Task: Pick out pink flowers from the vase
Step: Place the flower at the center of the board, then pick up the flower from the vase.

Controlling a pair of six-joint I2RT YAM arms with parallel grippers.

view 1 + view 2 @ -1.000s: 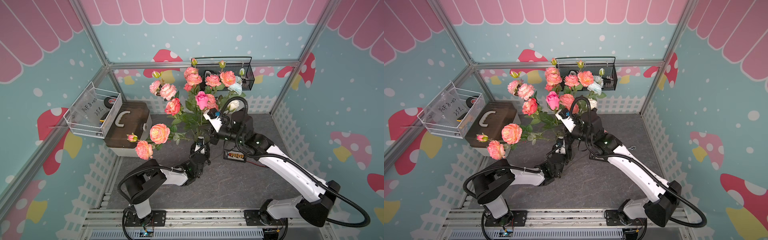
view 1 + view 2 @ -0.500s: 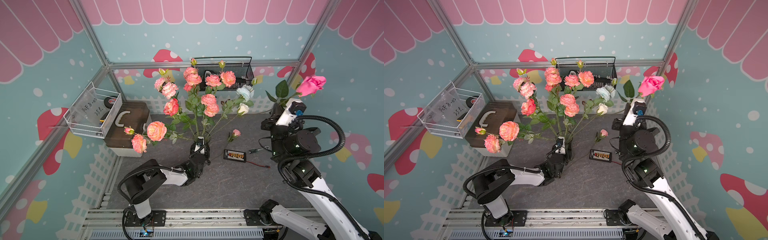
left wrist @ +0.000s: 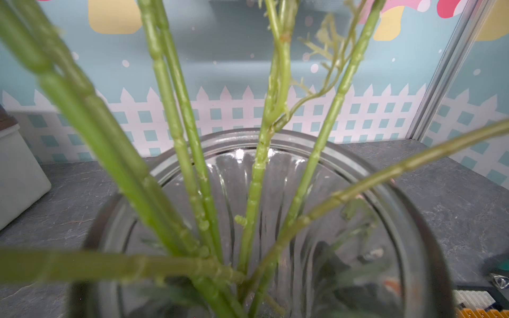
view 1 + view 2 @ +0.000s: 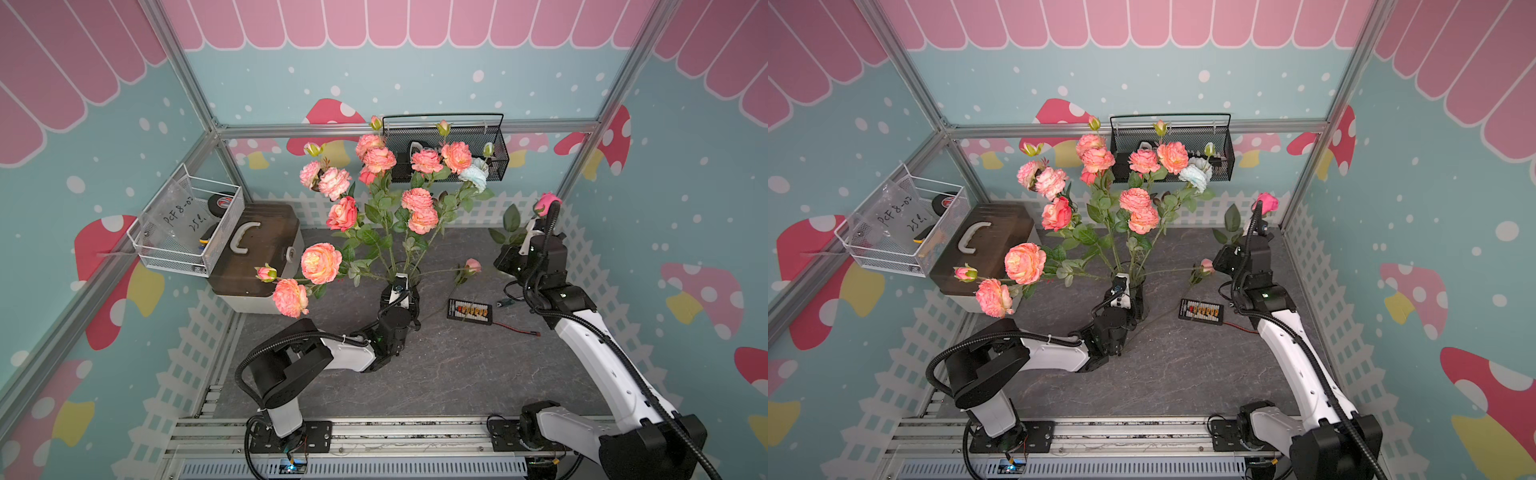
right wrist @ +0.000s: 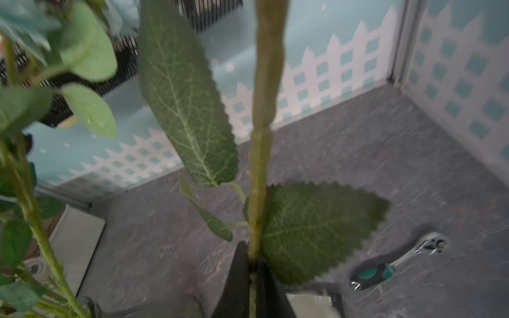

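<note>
Next, my right gripper lets go of the magenta rose on the table (image 4: pixel 472 286), in the spot between the small pink bud and the connector board.
The clear glass vase (image 4: pixel 406 274) stands mid-table, full of pink flowers (image 4: pixel 417 199) with coral and peach heads, plus one pale blue bloom (image 4: pixel 473 176). My left gripper (image 4: pixel 400 296) is shut on the vase from the front. The left wrist view shows only the vase rim (image 3: pixel 275 136) and green stems (image 3: pixel 176 132), not my fingers. My right gripper (image 5: pixel 252 263) is shut on the stem of a magenta rose (image 4: pixel 547 202), held upright by the back right corner, clear of the vase. A small pink rose lies on the table right of the vase.
A brown-lidded box (image 4: pixel 253 253) and a white wire basket (image 4: pixel 187 226) stand at the left. A black mesh basket (image 4: pixel 444 153) hangs on the back wall. A black connector board (image 4: pixel 469 309) with a cable lies right of the vase. A teal-handled ratchet (image 5: pixel 396 264) lies near the right wall.
My right gripper has pulled the magenta rose out of the bouquet, swung it up and right, then lowered it toward the back right corner. The left arm has stayed at the vase.
</note>
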